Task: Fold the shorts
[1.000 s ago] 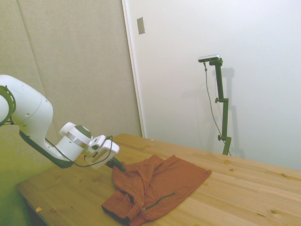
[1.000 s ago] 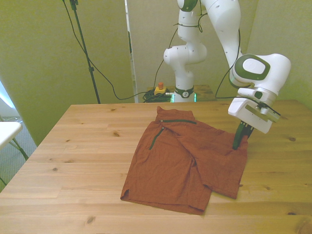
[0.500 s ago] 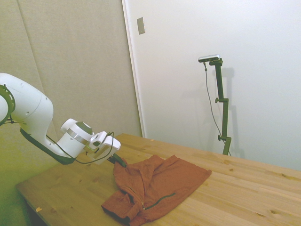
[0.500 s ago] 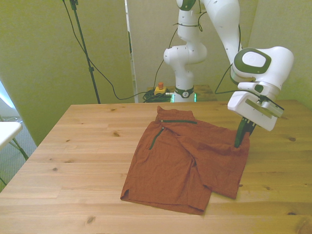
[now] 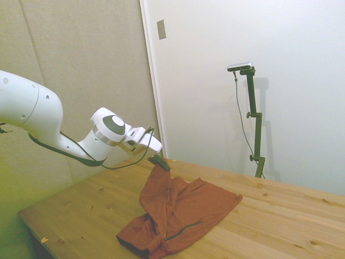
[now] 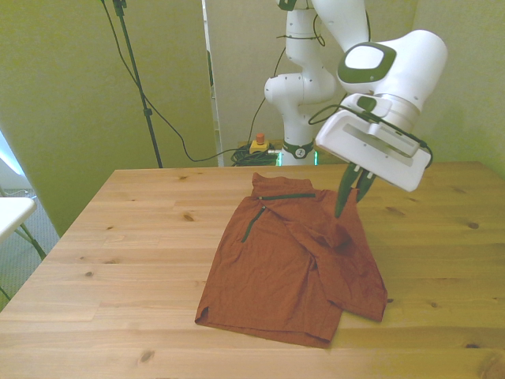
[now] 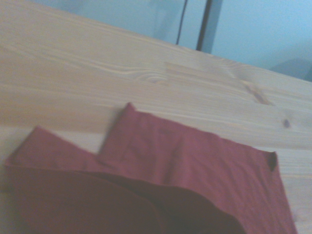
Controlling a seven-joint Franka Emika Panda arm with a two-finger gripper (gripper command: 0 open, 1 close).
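Next, my gripper lets go of the lifted corner of the shorts next to the near end of the dark zipper line (image 6: 239,232).
The rust-orange shorts (image 6: 284,264) lie spread on the wooden table (image 6: 134,237), with a dark zipper line (image 6: 252,223) and a dark waistband edge near the far side. My gripper (image 6: 345,210) is shut on one corner of the shorts on the front view's right and holds it lifted above the table, so the cloth hangs in a peak below the fingers. In the side view the gripper (image 5: 160,163) holds that raised corner above the rest of the shorts (image 5: 183,216). The wrist view shows the shorts (image 7: 161,185) from close by, blurred, lying on the wood.
A black stand with cables (image 6: 134,79) rises behind the table on the front view's left. A small red and yellow object (image 6: 258,144) sits on the wooden stand by the robot base. A white edge (image 6: 12,213) shows at the front view's far left.
The gripper has risen and moved toward the front view's left, pulling the gripped corner of the shorts up off the table and over the garment.
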